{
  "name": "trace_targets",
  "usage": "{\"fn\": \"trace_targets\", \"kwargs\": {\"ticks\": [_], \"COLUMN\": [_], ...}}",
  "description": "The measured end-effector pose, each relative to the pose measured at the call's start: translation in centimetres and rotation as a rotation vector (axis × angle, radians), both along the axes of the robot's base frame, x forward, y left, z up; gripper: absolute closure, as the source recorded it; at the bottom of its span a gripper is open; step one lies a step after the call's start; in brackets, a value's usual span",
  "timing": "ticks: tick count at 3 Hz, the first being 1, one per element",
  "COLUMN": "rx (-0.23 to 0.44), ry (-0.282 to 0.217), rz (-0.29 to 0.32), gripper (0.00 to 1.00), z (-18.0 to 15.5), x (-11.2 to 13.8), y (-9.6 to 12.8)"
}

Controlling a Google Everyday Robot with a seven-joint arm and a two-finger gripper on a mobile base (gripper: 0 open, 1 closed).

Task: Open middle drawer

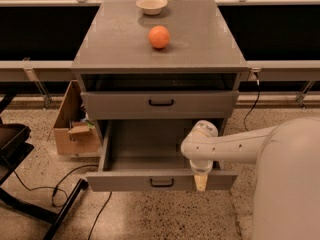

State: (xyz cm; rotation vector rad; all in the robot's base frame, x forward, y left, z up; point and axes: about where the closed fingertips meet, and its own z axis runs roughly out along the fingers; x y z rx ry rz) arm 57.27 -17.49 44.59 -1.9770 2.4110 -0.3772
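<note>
I should grip the front's top edge (pixel 200 173) of the middle drawer, between its black handle and the end nearest the white arm.
The middle drawer (pixel 125 181) of the grey cabinet (pixel 120 54) is pulled well out, showing its wide, shallow, empty box. Its small black bar handle (pixel 161 183) is in the middle of the flat front. My gripper (pixel 200 182) hangs from the white arm (pixel 235 146), which comes in from the right. It points down over the drawer's front edge, right of the handle. The drawer above (pixel 160 104), with its black handle, stands slightly out. The lowest drawer is hidden under the open one.
An orange (pixel 159 37) and a white bowl (pixel 151 5) sit on the cabinet top. A cardboard box (pixel 75 129) stands on the floor left of the cabinet. A black stand (pixel 15 149) and cables (pixel 60 189) lie at the lower left.
</note>
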Motion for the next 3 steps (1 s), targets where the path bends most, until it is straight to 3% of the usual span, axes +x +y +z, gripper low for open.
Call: {"fn": "trace_targets", "kwargs": {"ticks": [2,3], "rx": [0.0,0.046], "ry": [0.0,0.05], "rz": [0.0,-0.002], "gripper": [0.0,0.0], "z": [0.0,-1.7], "x": [0.0,-3.0], "y": [0.0,-0.6]}}
